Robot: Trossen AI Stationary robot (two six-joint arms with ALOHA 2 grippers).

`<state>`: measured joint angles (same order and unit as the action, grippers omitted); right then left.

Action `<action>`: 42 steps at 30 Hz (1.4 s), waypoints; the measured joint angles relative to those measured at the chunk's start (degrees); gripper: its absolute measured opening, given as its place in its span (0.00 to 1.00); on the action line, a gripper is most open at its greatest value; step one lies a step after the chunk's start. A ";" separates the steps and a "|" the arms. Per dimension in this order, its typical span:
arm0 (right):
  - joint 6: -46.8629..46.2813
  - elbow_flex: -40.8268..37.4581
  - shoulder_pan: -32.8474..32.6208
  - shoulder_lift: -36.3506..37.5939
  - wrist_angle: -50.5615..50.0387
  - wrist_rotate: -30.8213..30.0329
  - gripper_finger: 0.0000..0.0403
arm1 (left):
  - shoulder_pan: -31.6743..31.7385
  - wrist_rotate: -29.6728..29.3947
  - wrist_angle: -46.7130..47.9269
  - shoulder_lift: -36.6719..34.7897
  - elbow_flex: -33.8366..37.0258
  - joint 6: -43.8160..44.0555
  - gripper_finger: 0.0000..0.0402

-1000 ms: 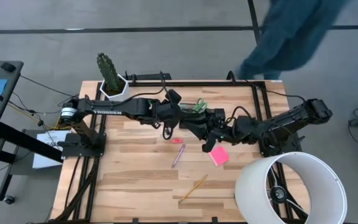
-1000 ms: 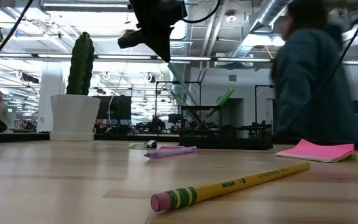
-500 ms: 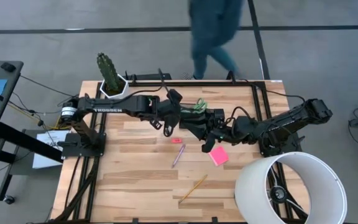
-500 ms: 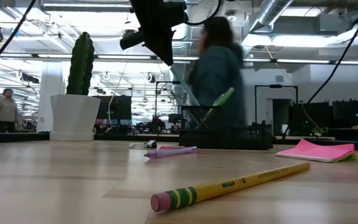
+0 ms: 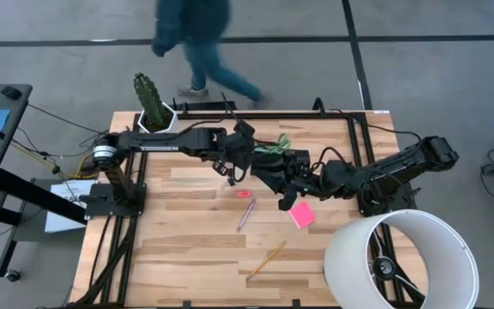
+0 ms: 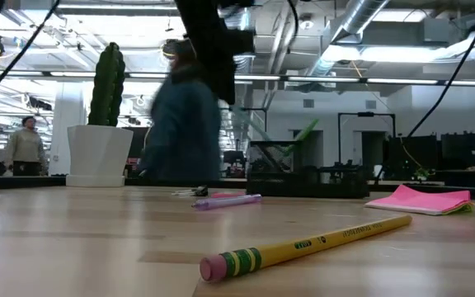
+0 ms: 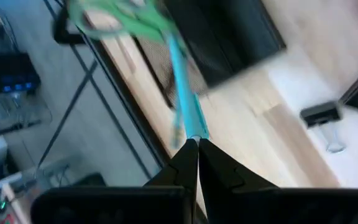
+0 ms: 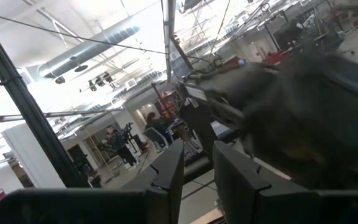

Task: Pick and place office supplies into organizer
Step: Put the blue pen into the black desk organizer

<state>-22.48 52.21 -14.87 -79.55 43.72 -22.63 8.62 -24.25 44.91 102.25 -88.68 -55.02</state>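
Observation:
I will let go of the teal pen with my left gripper in the black organizer's mesh compartment (image 5: 265,146) (image 7: 183,70), next to the green-handled scissors. The far end of the pen already reaches into the organizer.
My left gripper (image 7: 196,144) is shut on a teal pen (image 7: 180,74) and hangs above the table's far middle (image 5: 249,160), just left of the black organizer (image 5: 283,160). A pair of scissors with green handles is in the organizer (image 6: 303,177). My right gripper (image 8: 197,155) points slightly upward beside the organizer (image 5: 274,178), fingers apart with nothing visible between them. On the table lie a pink sticky-note pad (image 5: 301,215), a purple pen (image 5: 245,215), a pink eraser (image 5: 244,194) and a yellow pencil (image 5: 267,259). My left gripper pinches the teal pen's end between its two fingertips. The pen runs on forward in line with the fingers, slanting down toward the green handles and the organizer. It is lifted clear of the table. Whether the pen's far end touches anything, I cannot tell.
A cactus in a white pot (image 5: 151,107) stands at the far left corner and a large white lampshade (image 5: 397,257) at the near right. Two black binder clips (image 7: 322,115) lie on the wood near the organizer. A person (image 5: 195,34) walks past beyond the far edge.
My left gripper has moved toward the organizer and a little down with the teal pen, its wrist turning somewhat. The person behind the table has walked from right to left.

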 joint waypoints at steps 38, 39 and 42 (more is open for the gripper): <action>0.44 0.00 -0.86 0.00 0.02 0.04 0.20 | -0.44 -8.08 -4.16 3.74 -3.80 -14.35 0.00; 0.44 0.00 -0.86 0.00 0.02 0.04 0.20 | -0.41 -8.04 -4.25 3.74 -3.80 -14.35 0.00; 0.42 0.00 -0.86 0.00 0.01 0.05 0.20 | -0.02 -7.83 -4.28 3.74 -3.80 -14.35 0.00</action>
<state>-22.06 52.21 -15.73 -79.55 43.74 -22.58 8.60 -32.08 40.64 106.00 -92.49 -69.36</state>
